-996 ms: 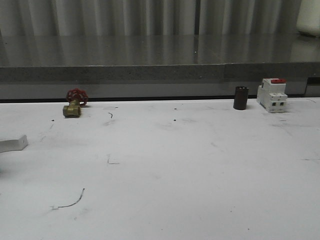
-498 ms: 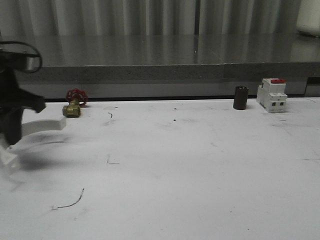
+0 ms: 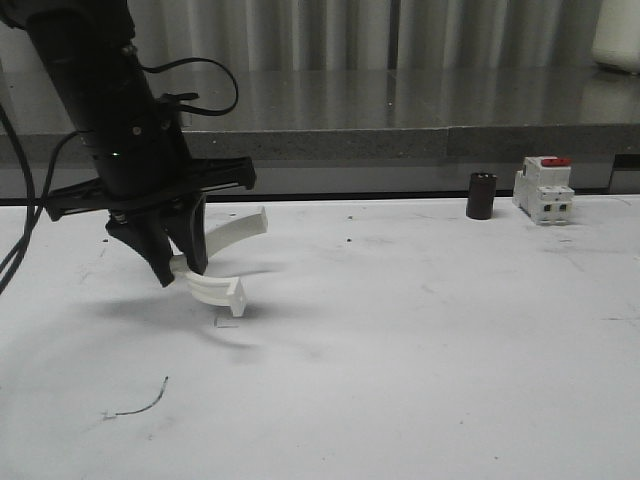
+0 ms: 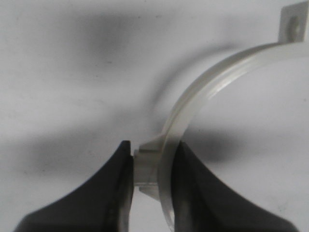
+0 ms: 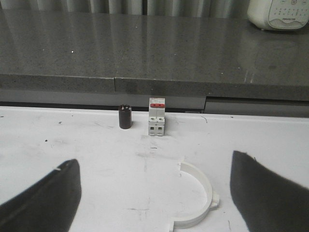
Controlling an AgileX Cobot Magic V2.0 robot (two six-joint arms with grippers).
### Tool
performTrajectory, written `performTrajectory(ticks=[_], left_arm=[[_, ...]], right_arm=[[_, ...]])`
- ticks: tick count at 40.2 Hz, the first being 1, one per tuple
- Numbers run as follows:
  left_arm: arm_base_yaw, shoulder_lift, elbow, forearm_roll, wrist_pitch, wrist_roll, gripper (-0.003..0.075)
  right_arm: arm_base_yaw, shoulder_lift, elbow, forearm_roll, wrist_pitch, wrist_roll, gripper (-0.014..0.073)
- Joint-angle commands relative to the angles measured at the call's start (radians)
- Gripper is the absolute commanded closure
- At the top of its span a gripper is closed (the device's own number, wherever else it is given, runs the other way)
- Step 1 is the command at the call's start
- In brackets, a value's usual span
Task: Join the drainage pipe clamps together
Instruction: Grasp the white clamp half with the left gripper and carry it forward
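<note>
The robot's left gripper should release the white clamp flat on the table (image 3: 221, 309), just behind the curved black mark.
My left gripper (image 3: 184, 270) hangs over the left-middle of the table, shut on one white drainage pipe clamp (image 3: 228, 234). The half-ring is held by its outer lug, just above the tabletop, with its open side facing right. In the left wrist view the dark fingers (image 4: 190, 188) pinch the lug and band of this clamp (image 4: 212, 89), and one flat end tab with a hole sticks out. The second clamp (image 5: 206, 186) lies flat on the table in the right wrist view. It sits between the wide-open fingers of my right gripper (image 5: 153, 193), nearer the right finger, and is not touched.
A white circuit breaker (image 3: 545, 188) with a red switch and a black cylinder (image 3: 481, 195) stand at the back right, also seen as the breaker (image 5: 156, 116) and cylinder (image 5: 125, 117). A raised grey ledge (image 3: 320, 140) borders the table's far edge. The left arm's cable hangs at far left.
The left arm has swept in from the left edge toward the middle, carrying its clamp. It now hides the red-handled brass valve at the back left.
</note>
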Motion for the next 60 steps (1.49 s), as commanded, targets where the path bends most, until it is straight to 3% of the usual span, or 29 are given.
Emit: performTrajectory(ticks=[1,25,49,60], left_arm=[[-0.023,-0.044,-0.030,-0.015,-0.048,-0.038,0.0615],[-0.040,0.000,-0.030,0.012,-0.014,-0.091,0.0606],[-0.046,0.006,-0.033,0.025,-0.003,-0.084,0.0370],[-0.046,-0.087,-0.122,0.175,0.174,-0.016,0.0363]], right_arm=[[-0.007,0.016,-0.038,-0.012,-0.070,-0.003,-0.0049],[-0.007,0.016,-0.038,-0.012,-0.070,-0.003,-0.0049],[-0.007,0.016,-0.038,-0.012,-0.070,-0.003,-0.0049],[-0.007,0.016,-0.038,-0.012,-0.070,-0.003,-0.0049]])
